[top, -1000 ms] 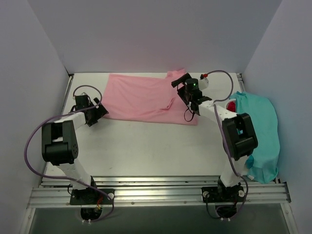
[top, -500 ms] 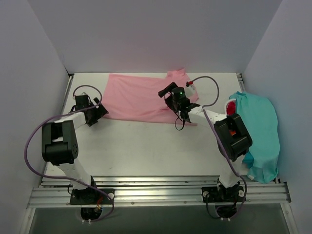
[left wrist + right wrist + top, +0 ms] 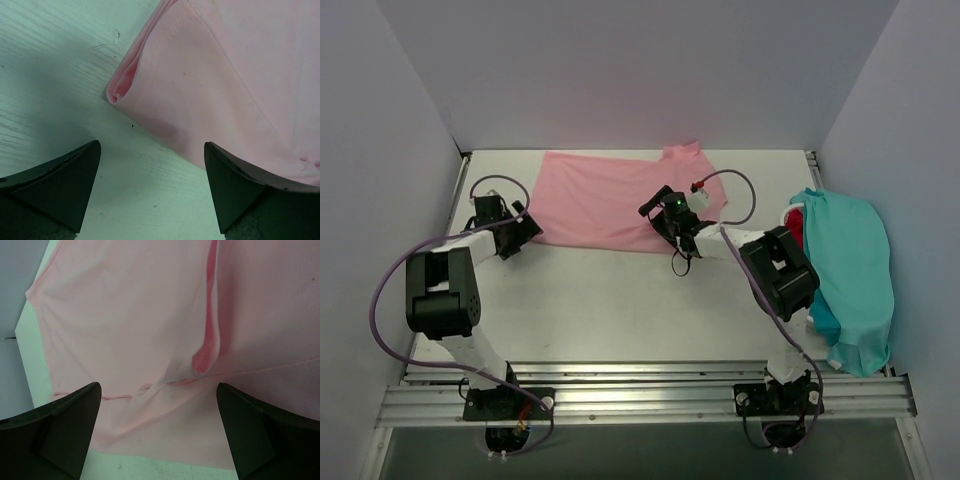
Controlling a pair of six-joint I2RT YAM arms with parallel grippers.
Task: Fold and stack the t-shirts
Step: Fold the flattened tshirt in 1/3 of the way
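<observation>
My right gripper is to move toward the teal t-shirt, where it should close on the light pink t-shirt's near corner (image 3: 701, 251) on that side.
A light pink t-shirt (image 3: 600, 195) lies partly folded across the far side of the table. My left gripper (image 3: 528, 226) is open at its near left corner (image 3: 120, 92), above bare table beside the cloth. My right gripper (image 3: 655, 205) is open over the shirt's right part, above a folded-over flap and seam (image 3: 200, 357); it holds nothing. A teal t-shirt (image 3: 855, 275) lies heaped at the right edge, with a red one (image 3: 796, 222) showing under it. No orange shirt shows.
White table surface (image 3: 620, 300) stretches in front of the pink shirt. Grey walls close in the left, back and right. A metal rail (image 3: 640, 385) runs along the near edge by the arm bases.
My right gripper has moved left across the pink shirt, from its right end to near its middle. The shirt's near right corner has been hidden by the right arm. The left arm has not moved.
</observation>
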